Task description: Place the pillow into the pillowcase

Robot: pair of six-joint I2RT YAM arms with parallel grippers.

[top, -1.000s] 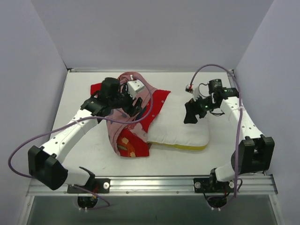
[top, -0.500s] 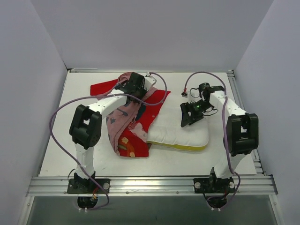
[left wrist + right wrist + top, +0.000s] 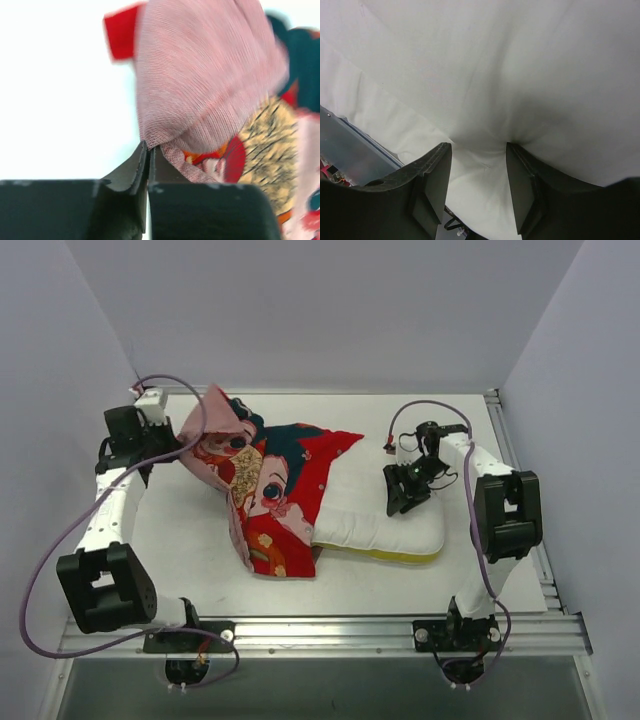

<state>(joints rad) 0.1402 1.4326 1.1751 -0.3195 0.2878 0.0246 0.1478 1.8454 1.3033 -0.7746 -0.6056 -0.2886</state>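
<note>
The pillow is lying mostly outside the pillowcase's opening, so my left gripper will take the opening's far corner (image 3: 356, 438) while my right gripper grips the pillow's far side.
The red pillowcase (image 3: 275, 490) lies left of centre with a cartoon face showing, and its dull pink reverse is pulled up toward the far left. My left gripper (image 3: 183, 443) is shut on that pink edge. In the left wrist view the cloth (image 3: 200, 90) comes out from between the closed fingertips of the gripper (image 3: 148, 147). The cream pillow (image 3: 385, 525) lies to the right, its left end under the pillowcase. My right gripper (image 3: 400, 495) presses into the pillow's far right part. In the right wrist view a fold of the pillow (image 3: 495, 65) is pinched in the right gripper (image 3: 477, 150).
The white table (image 3: 180, 550) is boxed in by pale walls on the left, back and right. A metal rail (image 3: 320, 630) with both arm bases runs along the near edge. Purple cables loop beside each arm.
My left gripper shut on the pillowcase edge and swung to the far left, unfolding the cloth so the cartoon face shows. My right gripper came down onto the pillow and narrowed.
</note>
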